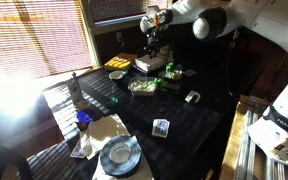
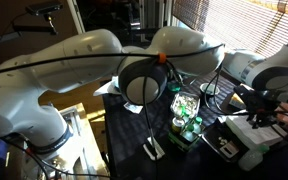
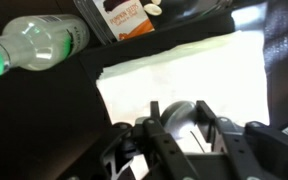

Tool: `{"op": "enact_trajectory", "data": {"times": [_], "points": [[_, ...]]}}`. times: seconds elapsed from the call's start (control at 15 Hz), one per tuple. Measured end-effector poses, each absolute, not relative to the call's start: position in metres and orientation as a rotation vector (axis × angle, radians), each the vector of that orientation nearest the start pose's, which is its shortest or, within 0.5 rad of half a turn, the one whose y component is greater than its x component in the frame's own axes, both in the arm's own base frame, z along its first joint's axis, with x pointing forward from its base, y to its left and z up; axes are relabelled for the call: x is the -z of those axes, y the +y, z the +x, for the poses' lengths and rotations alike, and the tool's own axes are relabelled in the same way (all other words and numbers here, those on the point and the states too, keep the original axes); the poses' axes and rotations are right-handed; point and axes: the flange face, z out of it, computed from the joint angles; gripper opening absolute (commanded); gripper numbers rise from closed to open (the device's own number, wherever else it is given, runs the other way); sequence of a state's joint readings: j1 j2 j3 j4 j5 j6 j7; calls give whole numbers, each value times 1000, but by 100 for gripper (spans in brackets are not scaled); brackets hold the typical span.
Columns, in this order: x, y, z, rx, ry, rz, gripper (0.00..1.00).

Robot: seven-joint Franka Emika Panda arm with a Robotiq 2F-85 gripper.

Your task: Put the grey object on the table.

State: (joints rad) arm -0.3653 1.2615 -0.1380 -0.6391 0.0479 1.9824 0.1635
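Note:
My gripper will put the grey object down on the dark table [image 1: 133, 71] between the white bowl and the pale slab.
The grey object [image 3: 184, 65] is over a pale flat slab that fills the middle of the wrist view, brightly lit. My gripper [image 3: 179, 118] is right over the slab's near edge, its two fingers drawn close on the rounded grey object. In an exterior view the gripper [image 1: 154, 47] hangs straight over the slab [image 1: 149, 65] at the far end of the dark table [image 1: 184, 120]. In an exterior view the gripper [image 2: 274, 108] is at the right, above the slab [image 2: 246, 143]. The slab is on the table.
A clear bottle with a green cap [image 3: 34, 45] and a small carton [image 3: 129, 15] lie beside the slab. On the table are a tray of items [image 1: 144, 87], a small carton [image 1: 161, 127], a round grey-blue dish [image 1: 119, 155] and a blue cup [image 1: 83, 118].

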Motion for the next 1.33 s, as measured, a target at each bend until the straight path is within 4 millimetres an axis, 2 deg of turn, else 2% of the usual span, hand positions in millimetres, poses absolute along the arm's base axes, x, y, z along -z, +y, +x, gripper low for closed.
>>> {"op": "enact_trajectory", "data": {"times": [0.27, 0.47, 0.67, 0.8, 1.07, 1.33], "points": [[-235, -288, 761, 137, 807, -3060, 15], [-232, -245, 773, 83, 717, -3044, 15], [-215, -210, 778, 17, 651, -3042, 15], [-197, -197, 779, -21, 627, -3046, 15], [-162, -187, 774, -89, 611, -3047, 15], [-137, -182, 770, -125, 606, -3042, 15]]}}
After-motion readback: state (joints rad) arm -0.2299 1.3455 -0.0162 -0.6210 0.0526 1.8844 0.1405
